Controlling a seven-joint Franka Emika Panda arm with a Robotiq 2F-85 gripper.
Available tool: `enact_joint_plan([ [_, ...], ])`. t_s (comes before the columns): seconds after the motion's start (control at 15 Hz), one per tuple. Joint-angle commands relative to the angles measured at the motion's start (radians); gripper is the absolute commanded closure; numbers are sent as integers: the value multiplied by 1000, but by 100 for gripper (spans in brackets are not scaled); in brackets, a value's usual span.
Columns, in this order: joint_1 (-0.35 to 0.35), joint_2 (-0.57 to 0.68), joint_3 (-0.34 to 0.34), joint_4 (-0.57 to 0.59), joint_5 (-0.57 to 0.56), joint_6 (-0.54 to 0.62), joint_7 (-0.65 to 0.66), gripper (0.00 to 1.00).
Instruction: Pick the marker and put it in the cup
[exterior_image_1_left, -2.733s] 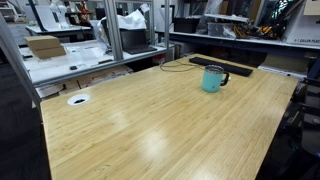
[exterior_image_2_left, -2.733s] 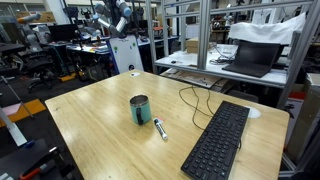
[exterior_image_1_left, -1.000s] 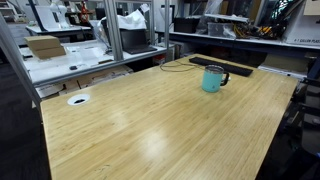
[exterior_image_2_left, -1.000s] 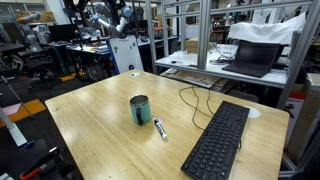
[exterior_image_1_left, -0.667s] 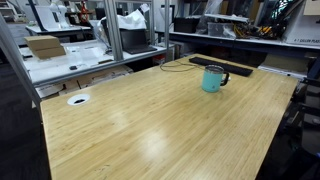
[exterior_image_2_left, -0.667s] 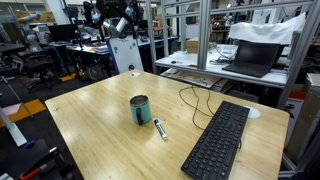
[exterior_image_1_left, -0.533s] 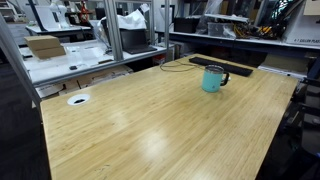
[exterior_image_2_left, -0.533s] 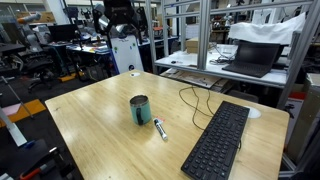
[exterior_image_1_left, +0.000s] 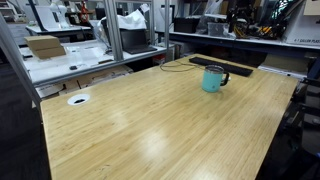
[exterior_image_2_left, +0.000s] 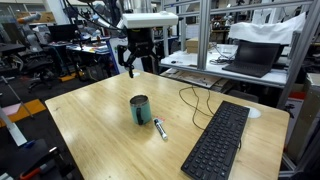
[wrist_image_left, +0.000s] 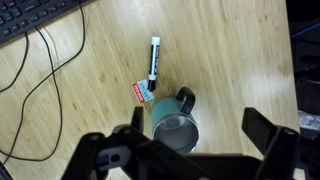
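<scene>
The fingers of my gripper need to next move down to the middle of the marker (exterior_image_1_left: 230, 73) (wrist_image_left: 154, 63) beside the teal cup's handle and close there.
The teal cup with a dark handle (exterior_image_2_left: 140, 110) stands upright near the middle of the wooden table and shows in both exterior views (exterior_image_1_left: 212, 80). In the wrist view the cup (wrist_image_left: 175, 125) looks empty. The marker (exterior_image_2_left: 159, 128), white with a black cap, lies flat on the table right beside the cup. In the wrist view a separate small red and blue label lies on the table by the marker (wrist_image_left: 153, 62)'s end near the cup. My gripper (exterior_image_2_left: 142, 70) hangs high above the table behind the cup, open and empty. In the wrist view my gripper (wrist_image_left: 197, 142) has its fingers on either side of the cup's image.
A black keyboard (exterior_image_2_left: 218, 140) lies beside the marker, with a black cable (exterior_image_2_left: 190, 98) looping on the table near it. The keyboard (wrist_image_left: 40, 15) and cable (wrist_image_left: 50, 80) also show in the wrist view. Metal shelving frames and a laptop (exterior_image_2_left: 250, 55) stand past the table's edge.
The arm has come down from higher up over the table. The gripper now points down above the cup and marker. The cup and marker have not moved.
</scene>
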Motion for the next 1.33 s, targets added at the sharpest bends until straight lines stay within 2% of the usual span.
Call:
enact_joint_plan([
  [0.0,-51,9,16,2,23,48,-117,0],
  [0.07,-48,20,24,2,2,28,-58,0],
  [0.27,-58,18,22,5,3,31,-86,0],
  [0.73,-57,46,28,18,17,36,-59,0],
  [1.0,-70,118,30,28,41,104,-9,0],
  [1.27,-102,198,34,28,34,234,8,0],
])
